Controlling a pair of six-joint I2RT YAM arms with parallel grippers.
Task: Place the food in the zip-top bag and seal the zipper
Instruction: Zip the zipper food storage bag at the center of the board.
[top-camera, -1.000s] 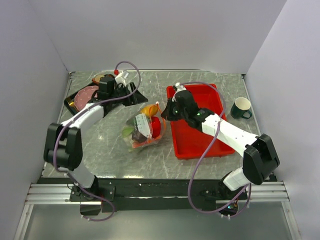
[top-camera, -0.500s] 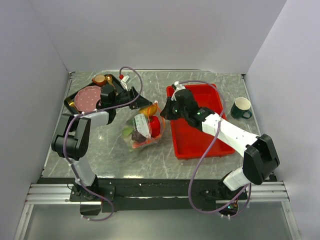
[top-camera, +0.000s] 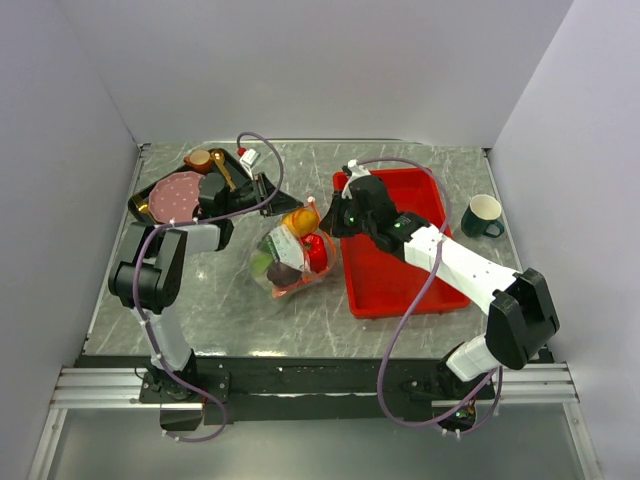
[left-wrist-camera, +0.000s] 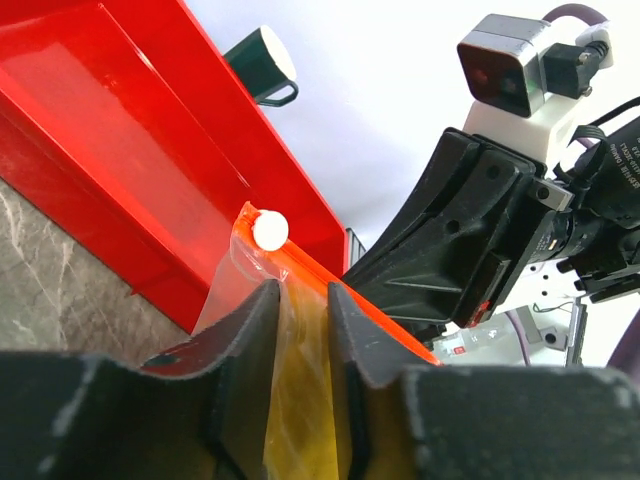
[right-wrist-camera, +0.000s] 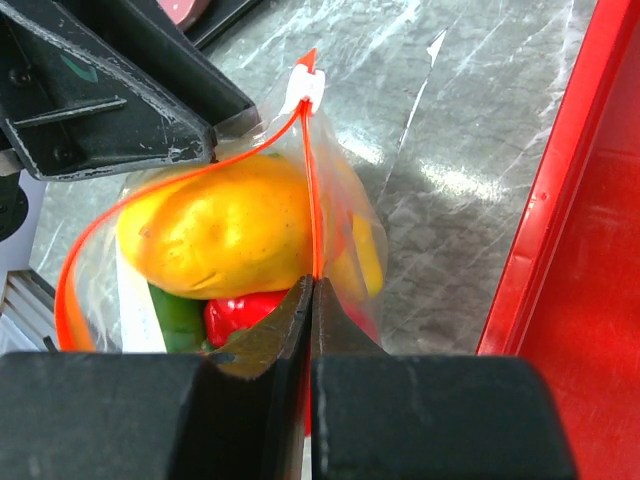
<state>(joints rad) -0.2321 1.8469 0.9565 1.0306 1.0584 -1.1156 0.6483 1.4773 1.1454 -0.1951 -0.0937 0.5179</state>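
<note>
My left gripper has the bag's clear plastic between its fingers, so next I close them and pinch just the bag's plastic (left-wrist-camera: 299, 286) below the white slider.
The clear zip-top bag (top-camera: 290, 255) hangs above mid-table from my right gripper with the food inside: a yellow fruit (right-wrist-camera: 225, 230), a red piece (right-wrist-camera: 245, 318) and a green piece (right-wrist-camera: 170, 305). The orange-red zipper (right-wrist-camera: 312, 200) runs up to a white slider (right-wrist-camera: 303, 88), which also shows in the left wrist view (left-wrist-camera: 269, 230). My right gripper (right-wrist-camera: 311, 285) is shut on the zipper strip at the bag's right side (top-camera: 332, 224). My left gripper (left-wrist-camera: 302, 290) straddles the bag's edge near the slider with a gap between its jaws, at the bag's far corner (top-camera: 280, 192).
A red tray (top-camera: 400, 270) sits right of the bag, under the right arm. A dark green mug (top-camera: 483, 215) stands at the far right. A pink plate (top-camera: 178, 195) on a black tray (top-camera: 140, 208) with small items sits at the back left.
My left gripper has moved slightly right to the bag's far corner and partly closed. The bag has shifted slightly right and its mouth is raised. The right gripper has stayed on the zipper.
</note>
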